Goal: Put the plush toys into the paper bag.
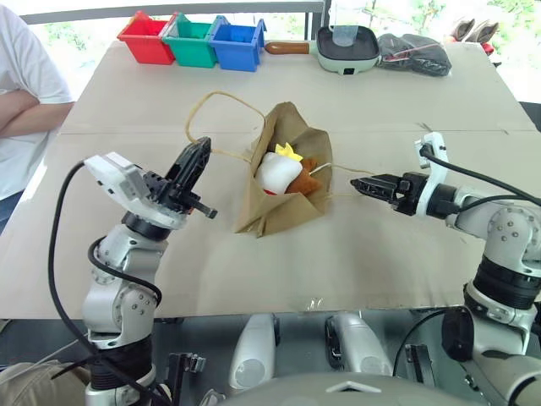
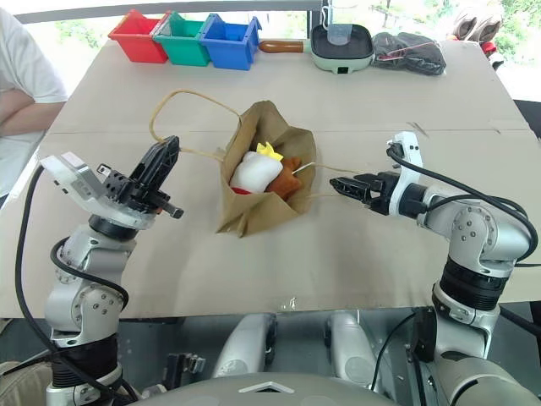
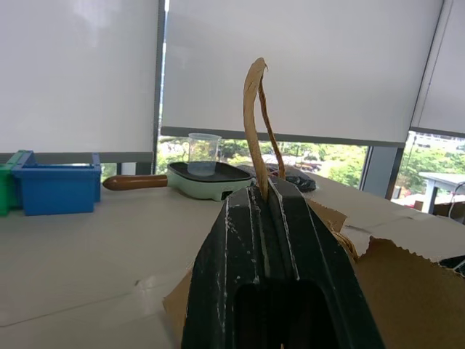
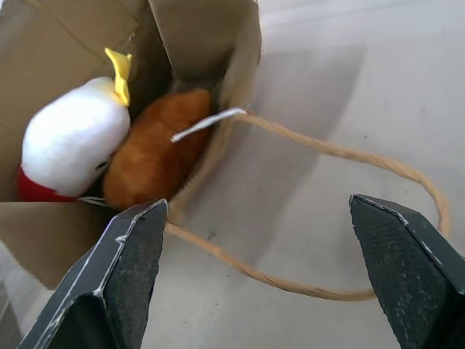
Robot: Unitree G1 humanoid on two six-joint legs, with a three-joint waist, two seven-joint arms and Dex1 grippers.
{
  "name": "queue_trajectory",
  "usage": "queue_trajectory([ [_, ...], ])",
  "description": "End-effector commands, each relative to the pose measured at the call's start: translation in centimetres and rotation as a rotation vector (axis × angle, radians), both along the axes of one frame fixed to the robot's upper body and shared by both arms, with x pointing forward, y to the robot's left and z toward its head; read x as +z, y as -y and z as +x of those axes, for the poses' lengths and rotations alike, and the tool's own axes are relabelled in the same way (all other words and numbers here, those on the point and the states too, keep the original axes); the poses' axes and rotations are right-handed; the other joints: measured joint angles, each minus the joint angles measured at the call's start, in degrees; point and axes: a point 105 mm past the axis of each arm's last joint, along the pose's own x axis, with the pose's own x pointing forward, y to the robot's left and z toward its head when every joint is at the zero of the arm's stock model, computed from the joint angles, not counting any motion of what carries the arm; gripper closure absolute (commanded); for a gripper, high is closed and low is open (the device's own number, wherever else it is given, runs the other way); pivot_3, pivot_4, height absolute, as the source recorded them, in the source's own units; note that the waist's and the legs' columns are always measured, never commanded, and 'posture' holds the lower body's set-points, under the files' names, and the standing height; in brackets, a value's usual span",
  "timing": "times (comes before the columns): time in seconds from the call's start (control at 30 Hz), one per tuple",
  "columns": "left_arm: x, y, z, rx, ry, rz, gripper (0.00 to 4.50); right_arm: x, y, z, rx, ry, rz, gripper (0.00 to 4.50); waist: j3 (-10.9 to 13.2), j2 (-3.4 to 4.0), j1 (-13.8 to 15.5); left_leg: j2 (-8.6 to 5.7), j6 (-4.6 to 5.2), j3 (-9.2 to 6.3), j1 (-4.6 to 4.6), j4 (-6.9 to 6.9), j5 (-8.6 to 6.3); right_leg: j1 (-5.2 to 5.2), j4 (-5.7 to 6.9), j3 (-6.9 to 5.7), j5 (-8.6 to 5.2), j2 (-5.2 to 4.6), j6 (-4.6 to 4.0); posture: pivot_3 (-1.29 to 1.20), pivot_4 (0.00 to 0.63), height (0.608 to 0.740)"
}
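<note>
The paper bag is slumping with the plush toys near its opening, so next I grab the bag's loose handle (image 1: 345,168) with my right gripper and help my left gripper lift the bag upright.
The brown paper bag (image 1: 283,203) stands upright mid-table, mouth facing up. Both plush toys are inside its mouth: the white one with a yellow tuft (image 1: 277,172) and the orange-brown one (image 1: 308,180) beside it. My left gripper (image 1: 203,145) is left of the bag, shut on one tan loop handle (image 3: 253,109), which rises from between its fingertips. My right gripper (image 1: 358,183) is open to the right of the bag, pointing at it. In the right wrist view the other handle (image 4: 341,153) sticks out from the bag's rim, above the table, between its fingers (image 4: 134,254).
Red (image 1: 145,38), green (image 1: 191,41) and blue (image 1: 237,44) bins stand at the table's far edge. Beside them are a pale green pan (image 1: 347,46) holding a clear cup and a dark cloth bundle (image 1: 414,52). A person's folded arm (image 1: 30,114) is at the left edge.
</note>
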Motion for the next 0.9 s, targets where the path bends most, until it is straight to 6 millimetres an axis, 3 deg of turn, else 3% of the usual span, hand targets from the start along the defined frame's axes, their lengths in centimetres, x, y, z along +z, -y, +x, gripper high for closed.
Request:
queue_trajectory([
  [0.03, 1.0, 0.1, -0.7, -0.001, 0.04, 0.011, 4.5, 1.3, -1.0, 0.2, 0.035, 0.059, 0.076, 1.85, 0.01, 0.02, -0.11, 0.01, 0.0, -0.01, 0.01, 0.0, 0.0, -0.01, 0.02, 0.0, 0.0, 0.01, 0.0, 0.0, 0.15, 0.74],
  [0.13, 1.1, -0.1, -0.8, 0.008, 0.044, 0.015, 4.5, 1.8, -0.9, 0.2, 0.028, 0.085, 0.075, 3.24, 0.01, 0.02, -0.14, 0.02, 0.0, -0.01, 0.01, -0.01, 0.0, -0.01, 0.02, -0.01, 0.0, 0.02, 0.0, 0.0, 0.15, 0.74],
  [0.2, 1.2, -0.3, -0.8, 0.02, 0.046, 0.017, 4.5, 4.2, -0.2, -0.2, 0.025, 0.167, 0.161, 4.25, 0.02, 0.03, -0.11, 0.01, 0.0, -0.02, 0.0, -0.01, 0.0, -0.01, 0.01, -0.01, 0.0, 0.02, 0.0, 0.0, 0.15, 0.74],
  [0.23, 1.2, -0.4, -0.8, 0.024, 0.046, 0.019, 4.5, 5.6, 0.6, -0.5, 0.013, 0.231, 0.189, 4.45, 0.02, 0.03, -0.1, 0.02, 0.0, -0.02, -0.01, -0.01, 0.0, -0.01, 0.02, -0.01, 0.0, 0.02, 0.0, 0.0, 0.15, 0.74],
  [0.3, 1.1, -0.4, -0.8, 0.024, 0.044, 0.019, 4.5, 6.5, 2.5, -1.1, -0.03, 0.281, 0.157, 4.13, 0.03, 0.04, 0.06, 0.01, 0.0, -0.02, -0.01, -0.01, 0.0, -0.01, 0.02, -0.01, 0.0, 0.02, 0.0, 0.0, 0.15, 0.74],
  [0.5, 1.1, -0.2, -0.5, 0.013, 0.043, 0.016, 4.5, 5.1, 5.8, -2.5, -0.128, 0.185, 0.071, 1.39, -0.01, 0.0, 0.07, 0.0, 0.01, -0.03, -0.01, -0.06, -0.01, 0.02, -0.09, -0.06, -0.01, 0.0, 0.0, 0.0, 0.15, 0.74],
  [0.6, 1.1, -0.2, -0.3, 0.007, 0.043, 0.017, 4.5, 3.4, 6.1, -2.5, -0.162, 0.087, 0.051, 1.39, 0.01, 0.03, -0.32, 0.03, 0.01, 0.03, 0.02, -0.06, -0.01, 0.0, -0.05, 0.06, -0.01, 0.04, 0.0, 0.0, 0.15, 0.74],
  [0.9, 1.3, 0.0, -0.3, -0.002, 0.045, 0.023, 4.5, 1.3, 1.0, -0.3, -0.08, 0.015, 0.176, 1.39, 0.02, 0.06, -1.12, 0.06, 0.01, 0.01, 0.02, -0.11, 0.0, -0.02, -0.05, 0.06, -0.01, 0.08, 0.0, 0.0, 0.15, 0.74],
])
